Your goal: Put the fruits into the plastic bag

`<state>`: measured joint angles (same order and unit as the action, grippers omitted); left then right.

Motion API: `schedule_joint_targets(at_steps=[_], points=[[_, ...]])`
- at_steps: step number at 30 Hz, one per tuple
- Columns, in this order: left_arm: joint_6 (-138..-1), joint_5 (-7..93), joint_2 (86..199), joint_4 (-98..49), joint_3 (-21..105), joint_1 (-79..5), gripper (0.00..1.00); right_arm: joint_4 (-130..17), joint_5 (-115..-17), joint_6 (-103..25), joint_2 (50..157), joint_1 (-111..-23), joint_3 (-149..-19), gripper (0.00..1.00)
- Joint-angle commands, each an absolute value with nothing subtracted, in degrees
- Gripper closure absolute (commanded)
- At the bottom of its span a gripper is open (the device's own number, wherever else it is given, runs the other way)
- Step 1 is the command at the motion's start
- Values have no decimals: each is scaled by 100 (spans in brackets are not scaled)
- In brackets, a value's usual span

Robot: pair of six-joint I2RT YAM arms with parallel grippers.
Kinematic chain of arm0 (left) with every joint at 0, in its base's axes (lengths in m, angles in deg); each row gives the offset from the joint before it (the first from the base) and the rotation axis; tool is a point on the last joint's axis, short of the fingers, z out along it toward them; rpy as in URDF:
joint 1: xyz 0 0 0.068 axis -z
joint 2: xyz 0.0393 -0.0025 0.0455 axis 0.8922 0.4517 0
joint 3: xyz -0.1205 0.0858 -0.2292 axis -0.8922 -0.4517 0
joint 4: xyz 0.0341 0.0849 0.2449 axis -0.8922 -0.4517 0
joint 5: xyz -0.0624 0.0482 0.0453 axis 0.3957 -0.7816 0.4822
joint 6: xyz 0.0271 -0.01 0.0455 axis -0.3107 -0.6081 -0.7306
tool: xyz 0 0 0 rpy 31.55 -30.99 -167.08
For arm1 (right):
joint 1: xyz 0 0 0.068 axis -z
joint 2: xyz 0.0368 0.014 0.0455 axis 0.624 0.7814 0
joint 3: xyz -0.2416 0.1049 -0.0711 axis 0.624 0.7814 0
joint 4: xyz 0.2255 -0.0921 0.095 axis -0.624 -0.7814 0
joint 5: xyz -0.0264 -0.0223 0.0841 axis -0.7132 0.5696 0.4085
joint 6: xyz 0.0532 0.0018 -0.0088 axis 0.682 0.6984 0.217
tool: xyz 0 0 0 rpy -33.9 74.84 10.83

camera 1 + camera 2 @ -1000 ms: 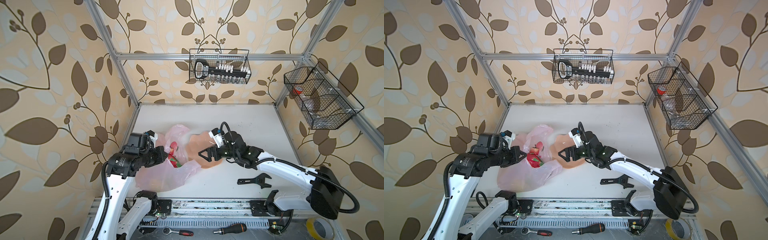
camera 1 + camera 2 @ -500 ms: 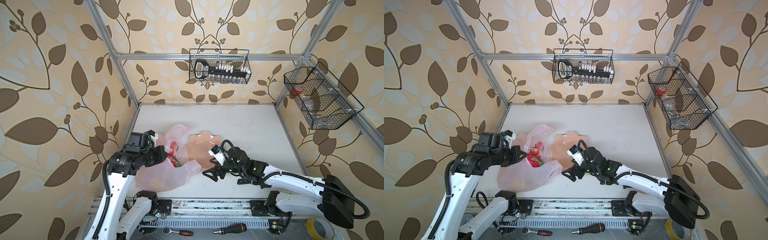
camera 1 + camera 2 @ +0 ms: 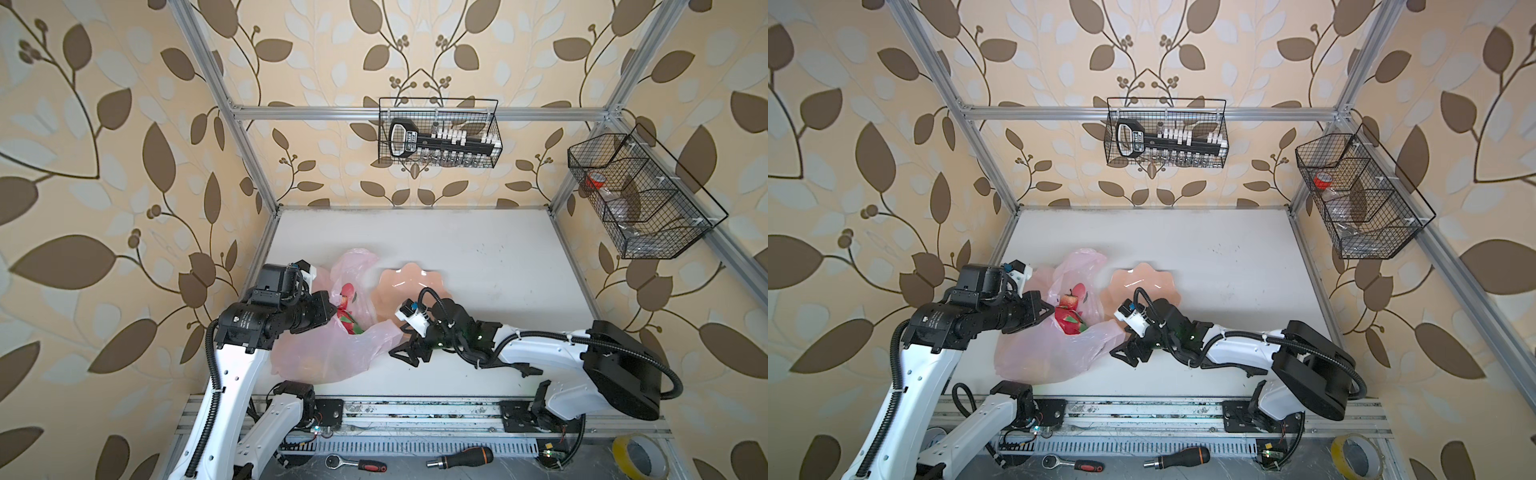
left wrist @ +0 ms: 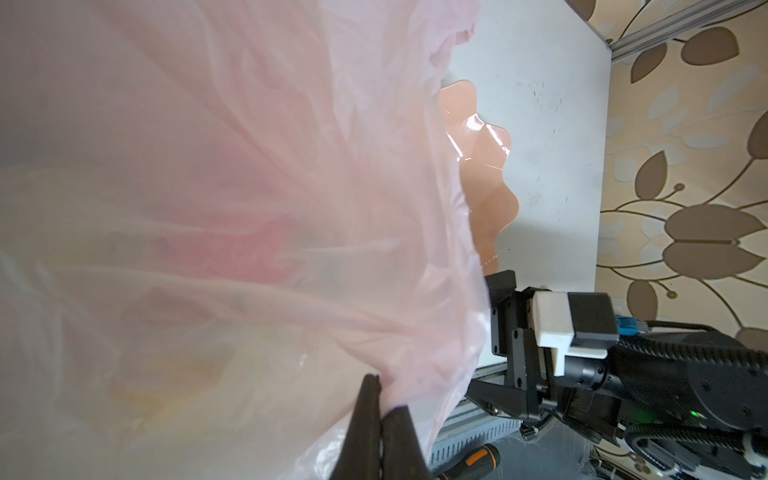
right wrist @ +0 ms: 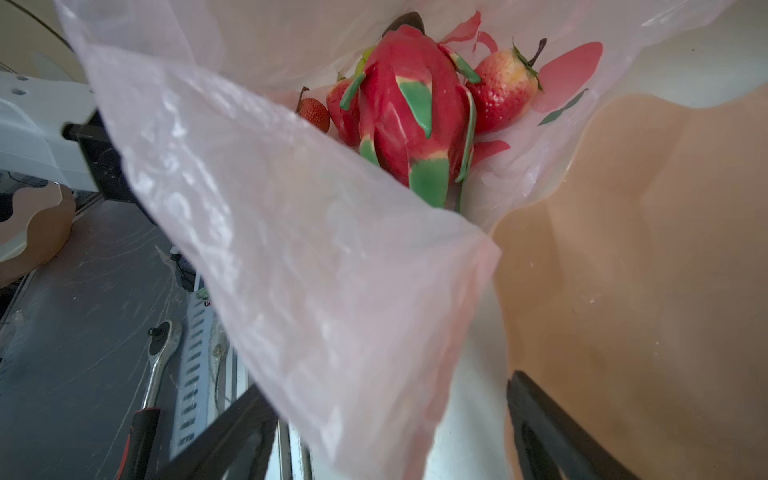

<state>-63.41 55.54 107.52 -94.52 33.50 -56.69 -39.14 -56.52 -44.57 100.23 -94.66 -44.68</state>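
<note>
The bag's far flap (image 3: 356, 258) lies loose while my left gripper holds the bag's side rim, so I will open that gripper and take the far flap before I lift the bag.
The pale pink plastic bag (image 3: 332, 353) (image 3: 1050, 357) lies at the front left of the table with its mouth held up. My left gripper (image 4: 380, 399) (image 3: 330, 309) is shut on the bag's rim. Inside the bag lie the fruits: a pink-red dragon fruit (image 5: 407, 104) (image 3: 1069, 320), two strawberries (image 5: 503, 95) (image 5: 343, 112) and a small bumpy red fruit (image 5: 313, 112). My right gripper (image 5: 386, 386) (image 3: 405, 355) (image 3: 1125, 357) stands open at the bag's right corner, and a flap of the bag hangs between its fingers without being pinched.
The peach-pink scalloped bowl (image 3: 399, 282) (image 3: 1142, 282) sits right of the bag with nothing in it. A ratchet (image 3: 357, 461), a screwdriver (image 3: 461, 459) and a tape roll (image 3: 638, 457) lie below the table's front rail. Two wire baskets (image 3: 440, 133) (image 3: 640, 195) hang on the walls.
My right gripper has moved from over the bowl toward the table's front, down to the bag's right corner, and its jaws have narrowed a little. The left gripper has kept its hold.
</note>
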Motion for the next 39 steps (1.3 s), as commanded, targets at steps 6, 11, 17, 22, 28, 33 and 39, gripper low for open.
schedule_joint_targets(at_steps=[6,11,17,22,28,33,39], points=[[-6337,5601,10762,-9443,3364,-5627,100,-3264,-5686,-4598,10350,-9610,-4830,22],[-6308,5565,10777,-9425,3373,-5629,100,-3298,-5588,-4604,10409,-9637,-4863,52],[-6284,5419,10830,-9414,3456,-5629,93,-3435,-5628,-4639,10401,-9766,-4943,100],[-6400,5369,11137,-9504,3953,-5625,51,-3744,-5875,-4829,10312,-9954,-5060,100],[-6650,5011,11897,-9939,5239,-5629,31,-3841,-5945,-4831,10211,-10014,-5052,100],[-6861,5061,12711,-9957,6128,-5619,27,-4062,-6001,-4919,10136,-10031,-5112,100],[-7432,4821,13794,-10064,6953,-5406,24,-4360,-5968,-5050,10020,-10031,-5174,100]])
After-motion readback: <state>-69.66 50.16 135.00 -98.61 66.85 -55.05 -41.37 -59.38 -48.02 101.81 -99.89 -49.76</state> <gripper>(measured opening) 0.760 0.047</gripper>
